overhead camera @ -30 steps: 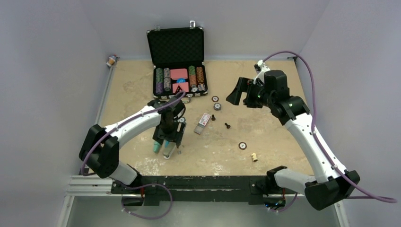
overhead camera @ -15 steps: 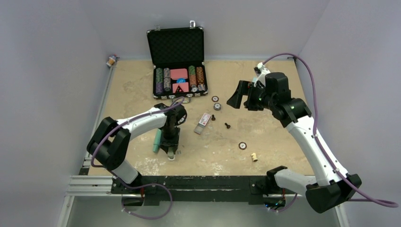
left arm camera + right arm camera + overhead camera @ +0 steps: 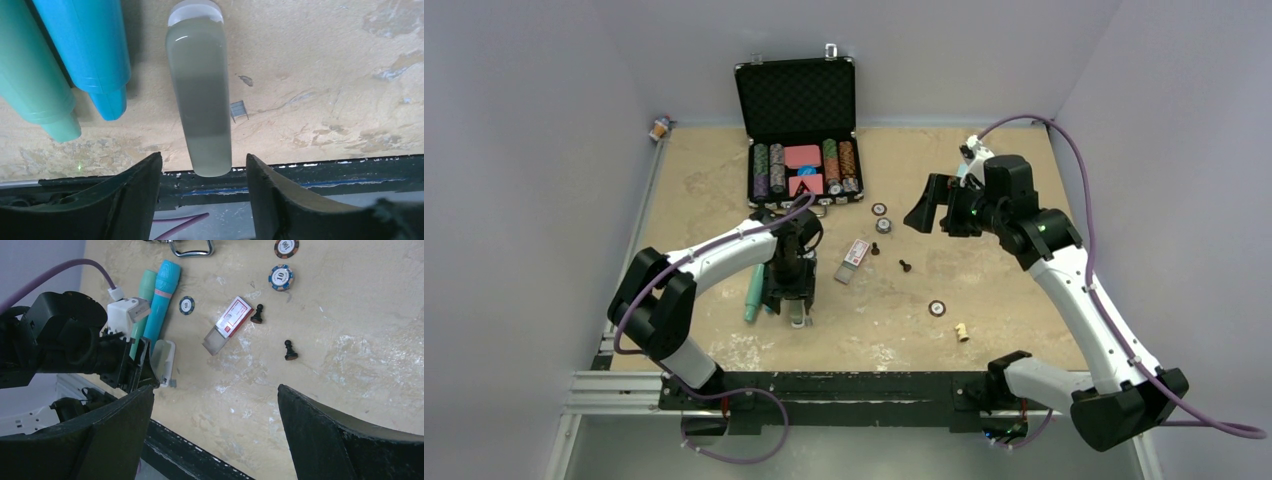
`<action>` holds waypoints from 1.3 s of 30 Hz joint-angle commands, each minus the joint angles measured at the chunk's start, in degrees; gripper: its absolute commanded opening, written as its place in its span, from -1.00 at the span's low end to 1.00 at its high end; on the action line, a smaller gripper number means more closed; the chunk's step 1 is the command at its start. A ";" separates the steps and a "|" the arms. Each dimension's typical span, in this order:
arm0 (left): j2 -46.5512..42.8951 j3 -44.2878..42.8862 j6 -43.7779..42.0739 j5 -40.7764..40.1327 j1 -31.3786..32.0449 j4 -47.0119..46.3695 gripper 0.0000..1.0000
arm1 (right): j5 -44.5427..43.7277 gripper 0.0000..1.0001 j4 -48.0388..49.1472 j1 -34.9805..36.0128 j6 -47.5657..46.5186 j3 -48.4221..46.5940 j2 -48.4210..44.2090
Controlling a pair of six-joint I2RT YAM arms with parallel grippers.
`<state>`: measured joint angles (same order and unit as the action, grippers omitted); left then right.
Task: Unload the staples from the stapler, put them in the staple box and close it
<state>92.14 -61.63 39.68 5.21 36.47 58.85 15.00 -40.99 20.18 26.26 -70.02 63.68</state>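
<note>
The grey stapler's white part is underneath, so my left gripper will raise the stapler by its near end (image 3: 212, 161) before my right gripper takes the white part.
Two microphones lie on the table, a teal one (image 3: 30, 85) and a blue one (image 3: 87, 50) side by side; they also show from the right wrist (image 3: 160, 295) and from above (image 3: 752, 298). To their right lies a grey and white stapler (image 3: 200, 95) (image 3: 164, 359). A small grey strip of staples (image 3: 239, 110) rests on the table just right of the stapler. My left gripper (image 3: 203, 157) (image 3: 791, 298) is open, its jaws either side of the stapler's near end without touching it. My right gripper (image 3: 215, 387) (image 3: 929, 205) hangs high over the right side, wide open and empty.
An open poker chip case (image 3: 799, 130) stands at the back. A red and white small box (image 3: 854, 258), two black pawns (image 3: 904, 266) (image 3: 875, 248), loose chips (image 3: 937, 308) (image 3: 881, 210) and a small light chess piece (image 3: 962, 331) lie mid-table. The black front rail (image 3: 325, 172) is just beyond the stapler.
My left gripper has shifted slightly right and back, and its jaws narrowed, then widened again. The stapler now lies apart from the teal microphone. The right arm has barely moved.
</note>
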 commanded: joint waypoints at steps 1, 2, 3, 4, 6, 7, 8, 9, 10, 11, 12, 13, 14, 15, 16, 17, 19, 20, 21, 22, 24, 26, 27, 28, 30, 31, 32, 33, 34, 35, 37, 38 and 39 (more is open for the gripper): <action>-1.77 -0.43 -0.31 -2.27 0.21 1.54 0.37 | 1.39 0.97 0.32 -0.10 -0.58 0.72 -1.95; -1.74 -0.36 -0.45 -2.31 0.20 1.69 0.38 | 1.43 0.97 0.38 -0.12 -0.41 0.94 -2.08; -1.69 -0.24 -0.62 -2.31 0.22 1.76 0.38 | 1.44 0.97 0.39 -0.13 -0.28 1.09 -2.27; -1.70 -0.03 -0.73 -2.36 0.21 1.71 0.38 | 1.43 0.97 0.39 -0.14 -0.11 1.23 -2.39; -1.65 0.37 -0.82 -2.62 0.24 1.44 0.35 | 1.43 0.97 0.39 -0.12 0.24 1.41 -2.73; -1.52 0.51 -1.02 -2.66 0.21 1.19 0.33 | 1.43 0.97 0.39 -0.11 0.49 1.58 -2.97; -1.26 0.61 -1.20 -2.59 0.26 0.92 0.32 | 1.43 0.97 0.40 -0.14 0.63 1.74 -3.21; -0.93 0.67 -1.22 -2.62 0.24 0.59 0.29 | 1.43 0.97 0.45 -0.12 0.75 1.93 -3.56; -0.53 0.71 -1.29 -2.66 0.23 0.50 0.29 | 1.43 0.97 0.47 -0.14 0.87 2.04 -3.69; -0.12 0.79 -1.36 -2.59 0.19 -0.15 0.28 | 1.43 0.97 0.43 -0.14 0.89 2.21 -3.94; 0.33 0.85 -1.43 -2.47 0.23 -0.60 0.25 | 1.44 0.97 0.35 -0.15 0.98 2.25 -4.04; 0.85 0.88 -1.45 -2.25 0.25 -1.12 0.20 | 1.41 0.97 0.35 -0.07 0.97 2.21 -4.13; 1.44 0.88 -1.45 -2.05 0.19 -1.71 0.17 | 1.43 0.97 0.28 -0.06 0.98 2.17 -4.17; 1.91 0.97 -1.40 -1.84 0.20 -2.27 0.17 | 1.43 0.97 0.14 -0.12 0.98 2.17 -4.24; 2.43 1.06 -1.27 -1.75 0.18 -2.70 0.15 | 1.43 0.97 0.05 -0.07 1.03 2.17 -4.26; 2.76 1.07 -1.20 -1.66 0.18 -3.10 0.13 | 1.35 0.97 -0.15 -0.14 0.98 2.09 -4.27; 3.28 0.90 -1.12 -1.49 0.19 -3.52 0.06 | 1.28 0.97 -0.48 -0.12 0.98 1.93 -4.33; 3.36 0.89 -1.10 -1.44 0.23 -3.69 0.04 | 1.26 0.97 -0.60 -0.10 0.96 1.91 -4.31; 3.58 0.82 -1.03 -1.43 0.20 -3.75 0.03 | 1.19 0.97 -0.66 -0.13 0.89 1.90 -4.35; 3.84 0.73 -1.06 -1.43 0.23 -3.82 0.02 | 1.15 0.97 -0.70 -0.11 0.90 2.01 -4.35; 4.44 0.92 -1.14 -1.43 0.26 -4.09 -0.05 | 1.17 0.97 -0.74 -0.06 0.96 2.16 -4.36; 5.08 0.79 -1.56 -1.39 0.21 -4.10 -0.29 | 1.36 0.97 -0.69 -0.09 1.07 2.33 -4.27; 5.06 0.61 -1.74 -1.49 0.24 -3.91 -0.48 | 1.49 0.97 -0.63 -0.13 1.14 2.39 -4.22; 4.96 0.36 -1.91 -1.52 0.19 -3.69 -0.78 | 1.71 0.97 -0.51 -0.08 1.16 2.47 -4.18; 4.31 -0.49 -2.37 -1.63 0.24 -2.66 -1.00 | 2.22 0.97 -0.17 -0.14 1.22 2.44 -4.11; 3.75 -1.45 -2.55 -1.88 0.21 -1.89 -1.00 | 2.84 0.97 -0.02 -0.13 1.28 2.32 -4.05; 3.04 -2.38 -2.85 -2.18 0.22 -0.76 -1.00 | 3.43 0.97 0.17 -0.14 1.41 2.14 -3.94; 2.06 -3.76 -3.15 -2.74 0.23 0.62 -1.00 | 4.01 0.97 0.35 -0.13 1.61 1.83 -3.92; 0.87 -5.14 -3.51 -3.13 0.17 1.82 -1.00 | 4.72 0.97 0.64 -0.14 1.86 1.55 -3.84; -0.37 -6.56 -3.89 -3.37 0.05 2.96 -1.00 | 5.57 0.97 0.96 -0.15 2.24 1.33 -3.76; -3.30 -9.67 -4.32 -3.06 -0.39 4.87 -1.00 | 7.87 0.97 2.52 -0.11 3.44 1.20 -3.89; -4.68 -11.29 -4.63 -2.35 -0.75 5.39 -1.00 | 9.31 0.97 3.60 -0.10 4.56 1.39 -4.03; -6.15 -12.71 -5.03 -1.42 -1.07 5.59 -1.00 | 11.04 0.97 5.29 -0.14 5.65 1.71 -4.31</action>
<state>94.00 -66.81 36.82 3.09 36.36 61.39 19.38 -41.36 20.18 28.47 -67.68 60.36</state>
